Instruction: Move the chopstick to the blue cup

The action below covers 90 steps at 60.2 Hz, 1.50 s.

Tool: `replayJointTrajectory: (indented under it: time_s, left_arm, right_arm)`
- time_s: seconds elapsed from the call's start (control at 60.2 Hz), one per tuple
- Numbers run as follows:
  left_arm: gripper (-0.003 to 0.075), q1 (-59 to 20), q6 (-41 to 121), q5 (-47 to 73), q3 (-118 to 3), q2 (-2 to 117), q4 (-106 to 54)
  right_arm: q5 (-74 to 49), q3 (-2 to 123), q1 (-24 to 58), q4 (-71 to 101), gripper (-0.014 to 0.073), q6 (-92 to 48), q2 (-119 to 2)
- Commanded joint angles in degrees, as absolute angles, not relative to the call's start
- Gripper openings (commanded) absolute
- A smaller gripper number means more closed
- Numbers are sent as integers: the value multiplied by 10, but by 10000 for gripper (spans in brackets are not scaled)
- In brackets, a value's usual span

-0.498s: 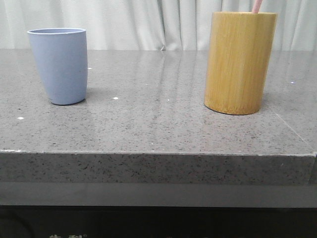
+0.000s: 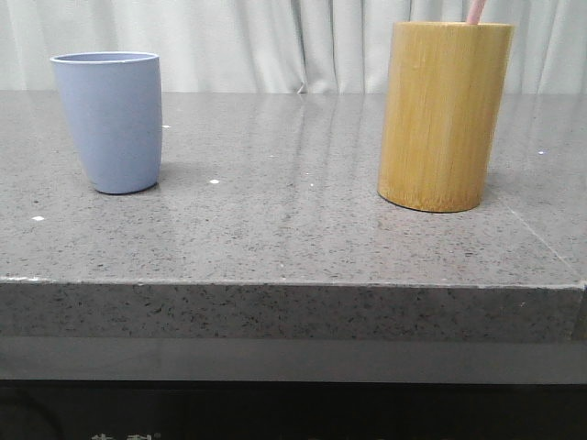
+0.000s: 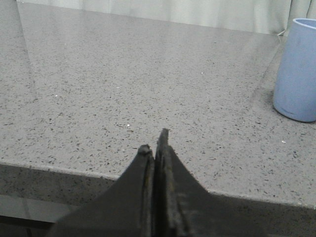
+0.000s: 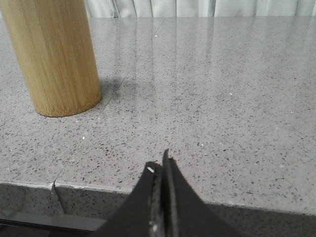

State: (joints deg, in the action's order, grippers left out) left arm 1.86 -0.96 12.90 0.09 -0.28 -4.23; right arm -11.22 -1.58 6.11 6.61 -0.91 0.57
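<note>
My left gripper goes to the blue cup next. It will then close on the cup's rim [image 2: 59, 60] [image 3: 296, 21], on the side that is away from the bamboo holder.
The blue cup [image 2: 112, 121] stands upright at the left of the grey stone table, also seen in the left wrist view [image 3: 297, 70]. A pale pink chopstick [image 2: 475, 11] pokes out of the tan bamboo holder [image 2: 443, 115] at the right; just its tip shows above the rim. My left gripper [image 3: 154, 142] is shut with nothing in it, low by the table's front edge, well short of the cup. My right gripper [image 4: 159, 165] is shut and empty too, by the front edge, with the bamboo holder [image 4: 52, 57] some way off.
The speckled stone table [image 2: 293, 229] has a thick front edge [image 2: 293, 307] close to both grippers. A seam notch in the edge [image 4: 54, 187] lies near the right gripper. A pale curtain [image 2: 275, 41] hangs behind the table.
</note>
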Motion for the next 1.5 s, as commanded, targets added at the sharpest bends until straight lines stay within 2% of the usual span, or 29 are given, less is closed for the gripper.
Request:
replayJointTrajectory:
  time_s: [0.0,1.013,1.263,1.362,1.479]
  left_arm:
    - [-19,18,-14,88,5,-16,-48]
    - [-19,18,-14,73,5,-16,-48]
    - [-19,18,-14,-25,3,-16,-93]
    - [-19,18,-14,-59,-23,-16,-92]
    - [-19,18,-14,-13,-95,-11,-70]
  right_arm:
    - [-69,-13,58,63,-88,-12,18]
    - [-69,-13,60,76,-88,-12,18]
    - [-33,-1,60,109,-88,-12,18]
    - [-32,28,60,118,-88,-12,18]
    - [-41,83,60,118,-88,-12,13]
